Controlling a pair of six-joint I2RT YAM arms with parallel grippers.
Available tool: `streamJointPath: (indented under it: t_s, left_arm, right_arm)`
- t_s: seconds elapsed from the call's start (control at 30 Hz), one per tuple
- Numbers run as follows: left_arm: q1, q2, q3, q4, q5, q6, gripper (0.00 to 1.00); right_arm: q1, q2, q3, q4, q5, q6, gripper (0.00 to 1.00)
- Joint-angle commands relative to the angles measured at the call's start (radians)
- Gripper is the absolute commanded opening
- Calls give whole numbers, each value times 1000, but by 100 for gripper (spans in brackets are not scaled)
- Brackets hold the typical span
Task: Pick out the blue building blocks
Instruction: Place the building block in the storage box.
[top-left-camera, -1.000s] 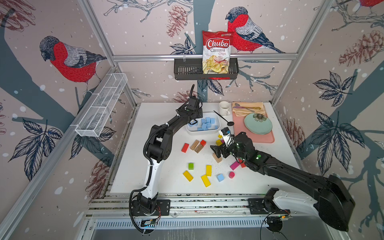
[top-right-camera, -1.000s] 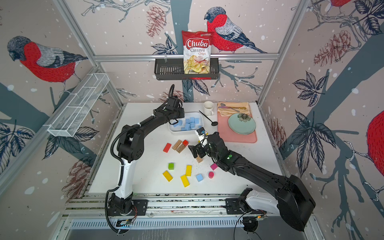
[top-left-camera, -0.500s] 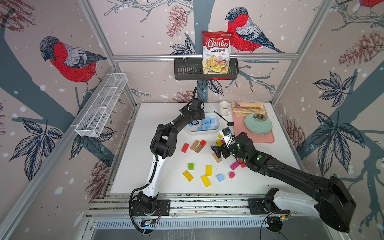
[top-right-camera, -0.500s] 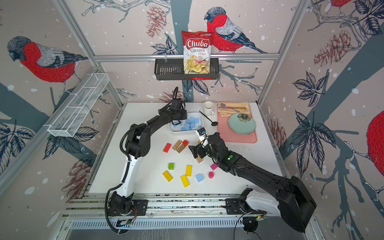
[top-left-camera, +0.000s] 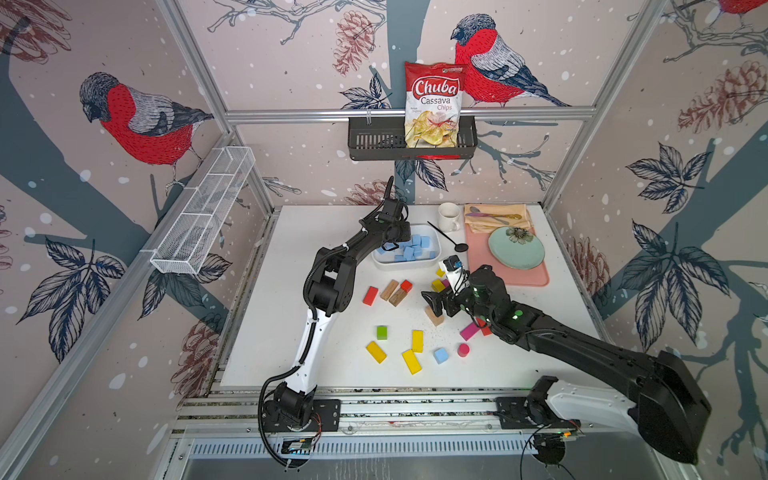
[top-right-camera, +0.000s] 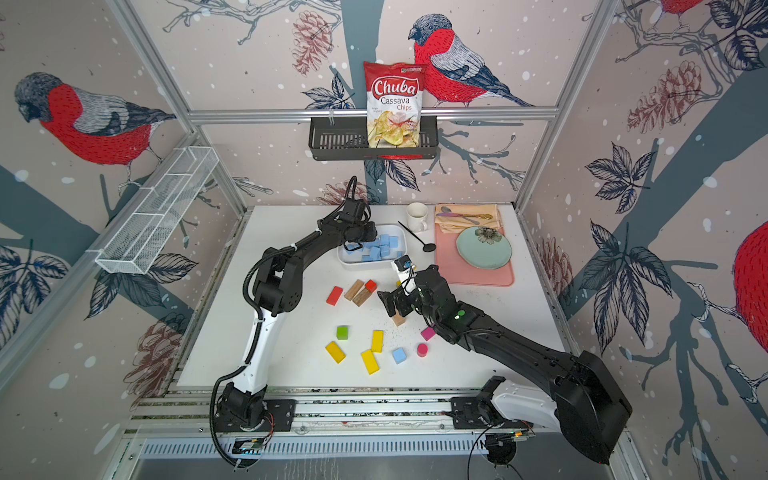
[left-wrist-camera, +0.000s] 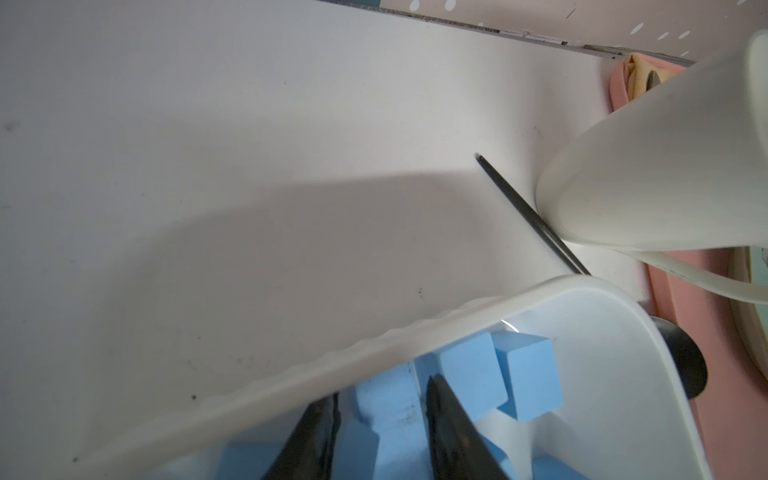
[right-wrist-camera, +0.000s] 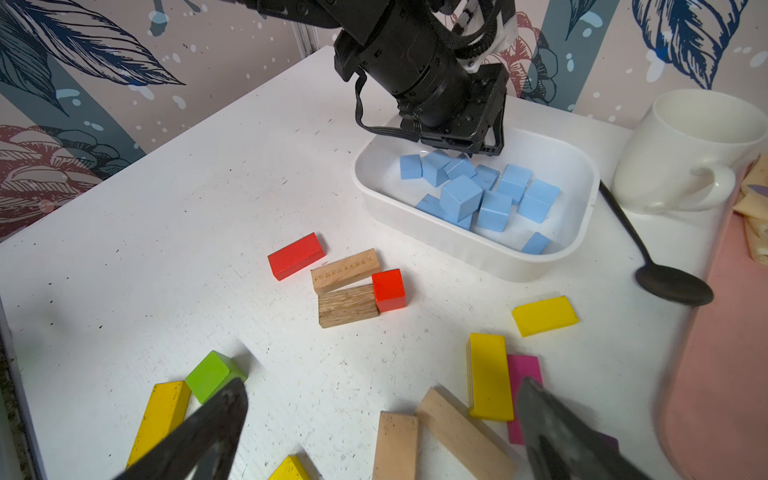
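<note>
Next, I bring my right gripper to close on the sides of the lone blue block (top-left-camera: 441, 356) near the front of the table, beside the round pink block.
Several blue building blocks (top-left-camera: 411, 249) (top-right-camera: 380, 249) (right-wrist-camera: 478, 195) lie heaped in a white tray (top-left-camera: 415, 264) (right-wrist-camera: 478, 253) at the back of the table. My left gripper (top-left-camera: 392, 245) (top-right-camera: 357, 245) (right-wrist-camera: 469, 151) dips into the tray's left end. In the left wrist view its jaws (left-wrist-camera: 382, 386) stand apart around one blue block (left-wrist-camera: 386, 399), with a gap on one side. A lone blue block (top-left-camera: 440, 355) (top-right-camera: 399, 355) rests near the table's front. My right gripper (top-left-camera: 440, 303) (right-wrist-camera: 382, 384) hangs wide open and empty above tan blocks (right-wrist-camera: 397, 444) mid-table.
Red (top-left-camera: 370, 296), yellow (top-left-camera: 411, 360), green (top-left-camera: 381, 331), pink (top-left-camera: 469, 331) and tan (top-left-camera: 395, 291) blocks are scattered over the table. A white mug (top-left-camera: 449, 216) and black spoon (top-left-camera: 451, 239) sit right of the tray. A pink mat (top-left-camera: 511, 276) with a green plate (top-left-camera: 515, 249) fills the back right.
My left gripper has settled lower over the tray and its jaws have parted from the blue block they held. The right arm has not moved.
</note>
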Motion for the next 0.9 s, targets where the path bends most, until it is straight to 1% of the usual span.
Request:
streamJointPath:
  t_s: [0.0,0.13,0.27,0.33,0.43,0.53,0.7,0.87]
  left_arm:
    - [2,-21,3,8,14,8,44]
    - [2,-71,-37,37,18,17,50]
    - [2,-169,-142,115,40,38,58]
    - [2,-226,-207,160,54,52,63]
    - [2,-318,-328,239,77,70,71]
    - [2,-417,-464,332,112,91,76]
    - [2,-582,-700,489,191,140,85]
    - [2,-715,-878,590,247,193,96]
  right_arm:
    - [1,-1,-1,1,16,14,99]
    - [1,-6,-4,-7,13,21,99]
    - [2,-8,-1,-32,3,33,99]
    - [4,-8,2,-51,2,40,99]
    - [10,-6,7,-86,8,57,99]
    - [22,-4,13,-126,19,78,100]
    - [62,-1,16,-203,79,127,100]
    - [109,2,16,-290,128,190,99]
